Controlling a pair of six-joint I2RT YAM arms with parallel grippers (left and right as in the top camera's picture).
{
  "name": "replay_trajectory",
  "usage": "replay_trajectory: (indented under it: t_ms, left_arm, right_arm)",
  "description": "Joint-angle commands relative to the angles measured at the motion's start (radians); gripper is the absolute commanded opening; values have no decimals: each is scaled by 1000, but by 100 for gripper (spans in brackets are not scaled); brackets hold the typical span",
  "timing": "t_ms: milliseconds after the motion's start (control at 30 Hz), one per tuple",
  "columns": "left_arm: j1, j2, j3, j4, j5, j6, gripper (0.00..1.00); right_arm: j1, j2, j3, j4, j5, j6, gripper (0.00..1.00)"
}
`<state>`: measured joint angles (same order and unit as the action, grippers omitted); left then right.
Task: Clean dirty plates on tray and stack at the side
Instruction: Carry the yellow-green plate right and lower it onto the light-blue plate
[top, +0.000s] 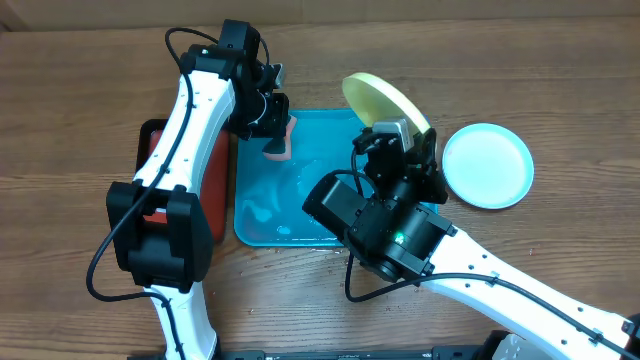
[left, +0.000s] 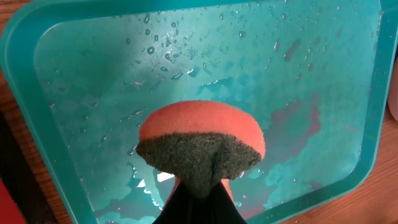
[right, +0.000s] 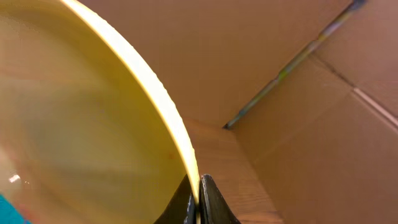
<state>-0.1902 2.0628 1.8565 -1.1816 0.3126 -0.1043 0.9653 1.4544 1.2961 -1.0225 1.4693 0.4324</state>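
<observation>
I need to set the yellow-green plate on top of the pale mint-blue plate (top: 484, 163) beside the turquoise tray and let go of it there with my right gripper.
My left gripper (top: 270, 125) is shut on a red sponge (top: 278, 143) with a dark scouring face (left: 200, 155), held over the far left part of the wet turquoise tray (top: 290, 212). In the left wrist view the tray (left: 25, 93) holds water drops and puddles and no plates. My right gripper (top: 398, 135) is shut on the rim of a yellow-green plate (top: 382, 98), which is tilted up on edge over the tray's far right corner. In the right wrist view the fingers pinch the thin yellow rim (right: 158, 93). A pale mint-blue plate (top: 487, 165) lies flat on the table to the right of the tray.
A red tray (top: 150, 145) lies left of the turquoise one, mostly under my left arm. Brown cardboard walls (right: 298, 74) stand behind the table's far edge. My right arm (top: 400, 235) crosses the tray's near right corner.
</observation>
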Motion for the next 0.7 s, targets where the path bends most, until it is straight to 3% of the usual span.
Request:
replay_trajectory:
  t_ms: [0, 667]
  left_arm:
    - [-7, -6, -5, 3, -9, -9, 4]
    - [-7, -6, -5, 3, -9, -16, 4]
  right_arm:
    - [4, -29, 36, 6, 103, -1, 4]
    - [4, -29, 36, 23, 103, 0, 4]
